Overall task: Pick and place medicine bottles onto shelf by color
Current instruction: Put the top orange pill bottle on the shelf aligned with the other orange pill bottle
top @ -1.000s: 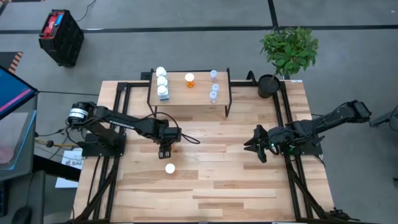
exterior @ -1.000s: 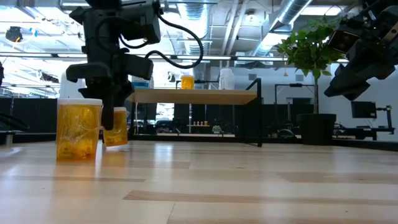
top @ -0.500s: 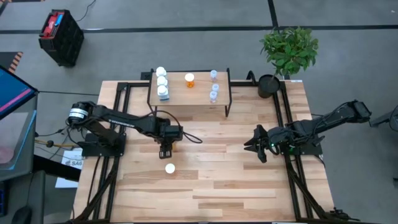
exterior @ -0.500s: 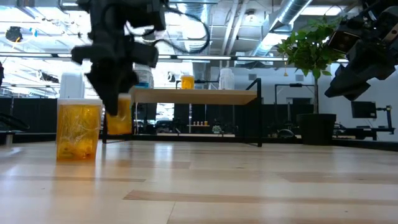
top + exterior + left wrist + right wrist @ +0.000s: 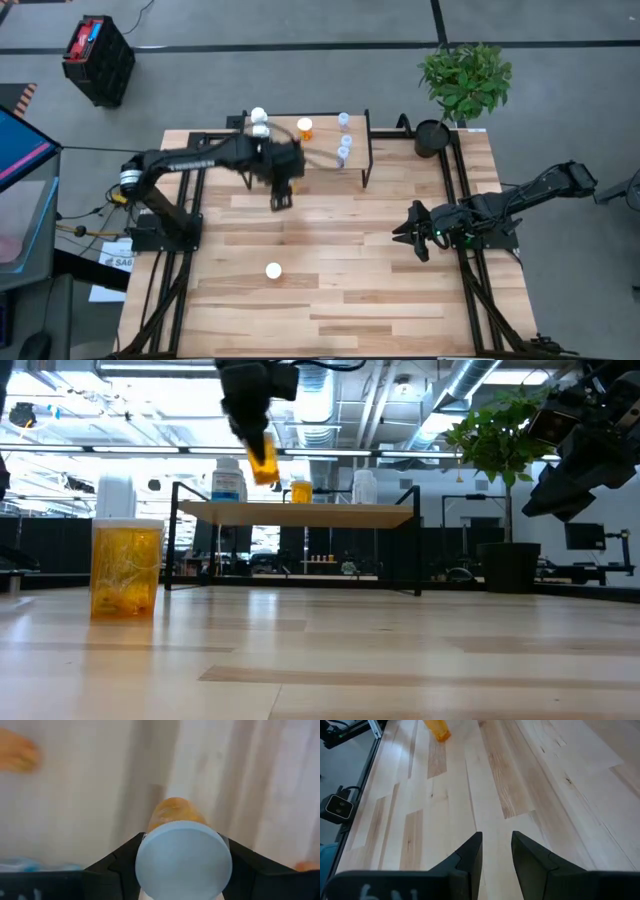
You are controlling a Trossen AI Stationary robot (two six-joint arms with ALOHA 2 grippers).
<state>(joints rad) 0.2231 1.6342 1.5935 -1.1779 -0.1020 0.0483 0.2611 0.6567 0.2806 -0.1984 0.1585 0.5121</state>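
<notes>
I need to let go of my left gripper's orange bottle on the shelf [image 5: 303,151], just in front of the orange bottle that stands there.
My left gripper [image 5: 279,198] is raised over the table just in front of the shelf [image 5: 320,160] and is shut on an orange bottle [image 5: 263,459] with a white cap [image 5: 183,865]. On the shelf stand white bottles [image 5: 259,122] at the left, one orange bottle [image 5: 305,127] in the middle and bluish bottles [image 5: 345,140] at the right. Another orange bottle [image 5: 273,270] stands upright on the tabletop; it shows large in the low view [image 5: 126,570]. My right gripper [image 5: 418,243] is open and empty at the table's right side. My left gripper pinches the orange bottle between its two fingers [image 5: 120,865] at its cap end [image 5: 145,852], one finger on each side. The fingers come from above. The bottle hangs below them, tilted, lifted clear of the table at about the height of the shelf top.
A potted plant [image 5: 462,85] stands at the table's far right corner. The shelf's thin black legs [image 5: 416,540] stand on the far part of the table. Bare wood planks [image 5: 350,290] lie between the two arms.
My left gripper has risen from the table with the orange bottle and gone toward the far edge, up to the shelf. The bottle, which stood on the table a second ago, is lifted clear and now tilted. The right arm has kept still.
</notes>
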